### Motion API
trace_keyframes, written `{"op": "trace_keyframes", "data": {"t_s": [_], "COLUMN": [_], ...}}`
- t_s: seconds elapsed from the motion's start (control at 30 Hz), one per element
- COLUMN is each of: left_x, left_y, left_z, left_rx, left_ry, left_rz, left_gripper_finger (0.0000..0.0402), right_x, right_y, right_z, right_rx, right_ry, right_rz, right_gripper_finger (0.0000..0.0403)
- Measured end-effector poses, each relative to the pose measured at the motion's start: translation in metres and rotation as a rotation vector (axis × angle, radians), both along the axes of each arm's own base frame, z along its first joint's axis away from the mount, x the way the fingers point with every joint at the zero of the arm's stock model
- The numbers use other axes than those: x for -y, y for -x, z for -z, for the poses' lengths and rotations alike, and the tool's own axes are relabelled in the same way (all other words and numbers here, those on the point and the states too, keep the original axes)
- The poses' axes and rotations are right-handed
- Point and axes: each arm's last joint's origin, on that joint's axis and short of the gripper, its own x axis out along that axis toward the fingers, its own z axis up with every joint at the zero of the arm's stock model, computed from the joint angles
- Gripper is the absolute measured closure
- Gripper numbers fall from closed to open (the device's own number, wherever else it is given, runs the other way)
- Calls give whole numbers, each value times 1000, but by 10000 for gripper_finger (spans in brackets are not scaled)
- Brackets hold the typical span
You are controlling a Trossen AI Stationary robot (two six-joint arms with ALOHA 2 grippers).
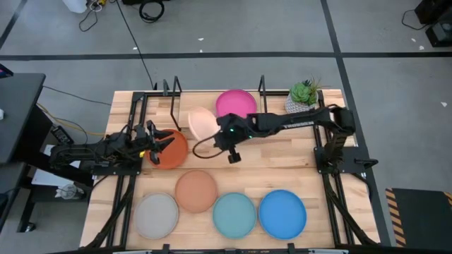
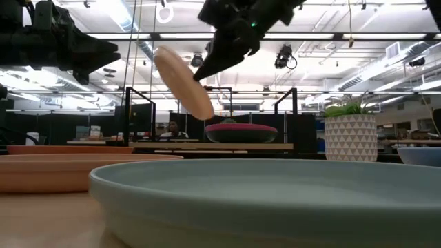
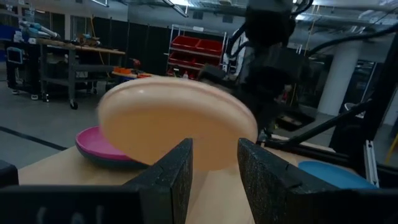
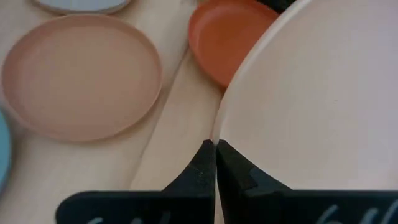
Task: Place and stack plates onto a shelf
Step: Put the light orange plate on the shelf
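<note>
My left gripper will grip the pale pink plate's rim (image 1: 191, 131) (image 3: 177, 99) on the side that faces the orange plate, to take the plate from my right gripper.
My right gripper (image 1: 217, 132) is shut on the pale pink plate (image 1: 203, 123) and holds it in the air just in front of the shelf (image 2: 207, 146). The magenta plate (image 1: 235, 104) lies on the shelf board, with a darker rim showing under it in the left wrist view. The orange plate (image 1: 171, 149) lies flat on the table. My left gripper (image 3: 214, 171) is open and hovers above the orange plate's left edge, touching nothing. The salmon (image 1: 195, 190), grey (image 1: 157, 215), light turquoise (image 1: 234, 215) and blue (image 1: 282, 212) plates lie flat near the table's near edge. My right gripper pinches the pale pink plate's rim (image 4: 221, 132) between its two fingers. The fingers slant down at it from above and from the table's right. The plate (image 2: 182, 83) is lifted clear of the table and steeply tilted, reaching out to the left of the fingertips.
A potted plant (image 1: 304, 94) stands at the shelf's right end. Black wire uprights (image 2: 129, 117) frame the shelf on both sides. Bare shelf board lies left of the magenta plate. The right arm (image 1: 296, 121) stretches across the table's far half.
</note>
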Motion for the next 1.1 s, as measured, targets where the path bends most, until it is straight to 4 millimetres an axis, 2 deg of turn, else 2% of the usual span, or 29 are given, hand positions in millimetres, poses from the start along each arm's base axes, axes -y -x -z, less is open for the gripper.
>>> {"op": "trace_keyframes", "data": {"t_s": [0.3,0.57,0.73,0.87,1.0,1.1], "left_x": [0,0,4,4,4,2], "left_y": [0,0,7,9,-1,-11], "left_z": [-4,-3,-31,-50,-61,-72], "left_rx": [42,37,44,-23,-171,-305], "left_ry": [18,86,16,-66,-159,-257], "left_rz": [4,27,135,127,119,51], "left_gripper_finger": [267,267,267,267,267,267], "right_x": [16,43,62,72,73,69], "right_y": [-15,-17,-17,-15,-8,-4], "right_z": [-2,-9,-13,-14,-11,-16], "right_rx": [-74,20,79,87,0,-75], "right_ry": [87,86,86,68,121,134], "right_rz": [-28,-61,-53,-42,-12,-20], "right_gripper_finger": [395,393,392,392,391,391]}}
